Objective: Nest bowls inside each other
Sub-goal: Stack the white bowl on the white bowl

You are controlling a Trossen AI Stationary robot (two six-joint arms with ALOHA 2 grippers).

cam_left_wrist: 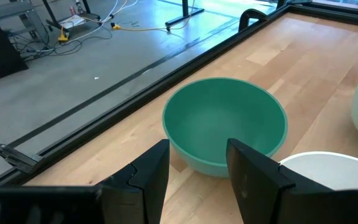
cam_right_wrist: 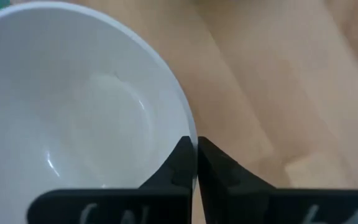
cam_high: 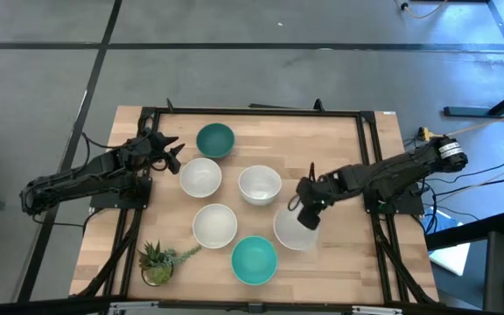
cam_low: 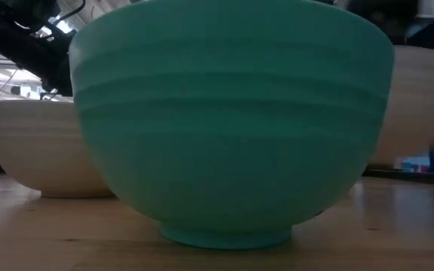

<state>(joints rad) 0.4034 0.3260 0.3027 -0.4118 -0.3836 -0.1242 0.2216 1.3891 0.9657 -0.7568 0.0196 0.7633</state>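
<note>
The robot's right gripper will release the pale white bowl inside the closest of the three white bowls (cam_high: 262,192).
Six bowls show on the wooden table in the high view. They are a dark teal bowl (cam_high: 215,140), three white bowls (cam_high: 200,177) (cam_high: 259,185) (cam_high: 214,225), a bright turquoise bowl (cam_high: 254,260) and a pale white bowl (cam_high: 294,231). Each but the pale white one is at rest on the table, one of the white bowls nested inside a pale green bowl. My left gripper (cam_high: 173,154) hangs open just left of the teal bowl (cam_left_wrist: 225,124), touching nothing. My right gripper (cam_high: 307,215) is shut on the pale white bowl (cam_right_wrist: 73,118). The turquoise bowl (cam_low: 232,128) fills the low view. My right gripper pinches the pale white bowl's rim (cam_right_wrist: 190,132) on the side toward the table's far right. One finger (cam_right_wrist: 182,158) is inside the bowl and the other finger (cam_right_wrist: 209,158) is outside. The fingers come from above, pointing down. The bowl is upright; it is off the table.
A small spiky green potted plant (cam_high: 157,261) stands near the table's near left corner. A black frame rail (cam_high: 252,112) runs round the table top. Bare wood lies along the far right part of the table (cam_high: 339,144). Cables and stands lie on the floor beyond.
</note>
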